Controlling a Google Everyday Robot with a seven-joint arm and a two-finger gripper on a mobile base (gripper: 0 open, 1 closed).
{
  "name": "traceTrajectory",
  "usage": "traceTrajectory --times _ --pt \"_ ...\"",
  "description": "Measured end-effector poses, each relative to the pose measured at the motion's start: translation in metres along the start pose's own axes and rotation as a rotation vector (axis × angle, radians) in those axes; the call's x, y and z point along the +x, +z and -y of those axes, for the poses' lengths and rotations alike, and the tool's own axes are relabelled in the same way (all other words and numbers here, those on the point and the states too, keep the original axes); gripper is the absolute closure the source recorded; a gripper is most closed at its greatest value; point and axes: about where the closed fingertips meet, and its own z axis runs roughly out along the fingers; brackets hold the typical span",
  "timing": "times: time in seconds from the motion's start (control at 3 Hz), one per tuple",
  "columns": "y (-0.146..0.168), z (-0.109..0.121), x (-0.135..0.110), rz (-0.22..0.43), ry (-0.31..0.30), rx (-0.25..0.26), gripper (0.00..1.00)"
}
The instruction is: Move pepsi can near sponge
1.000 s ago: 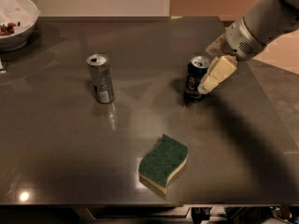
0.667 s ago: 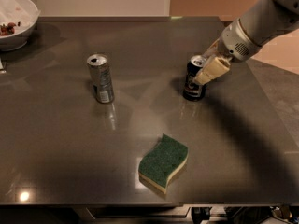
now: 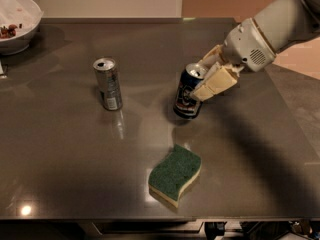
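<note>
Next, my gripper sets the pepsi can down so that it rests on the table (image 3: 170, 141) just behind the far edge of the green sponge.
The pepsi can (image 3: 185, 100), dark navy with a silver top, is right of the table's middle and leans with its top to the right. My gripper (image 3: 206, 77) comes in from the upper right, and its cream fingers (image 3: 216, 82) are closed around the can's upper part. The sponge (image 3: 175, 175), green on top over a pale yellow base, lies near the table's front edge, below and slightly left of the can, with a gap between them.
A taller silver-grey can (image 3: 108, 84) stands upright left of the middle. A white bowl (image 3: 17, 21) with some food sits at the far left corner. The dark table (image 3: 60, 149) ends just in front of the sponge and at the right.
My gripper has closed around the pepsi can and carried it a little to the left and toward the front. The can now leans. The sponge and the silver can have not moved.
</note>
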Motion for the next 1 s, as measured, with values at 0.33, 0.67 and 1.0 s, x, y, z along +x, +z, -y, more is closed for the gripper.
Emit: traceTrajectory --times 0.33,0.67,1.0 --pt "0.027 -0.050 -0.013 -0.014 -0.064 -0.115 1.00" --pt "0.030 -0.050 -0.013 -0.024 -0.071 -0.115 1.00" --pt "0.047 -0.051 -0.010 -0.076 -0.103 -0.117 1.00"
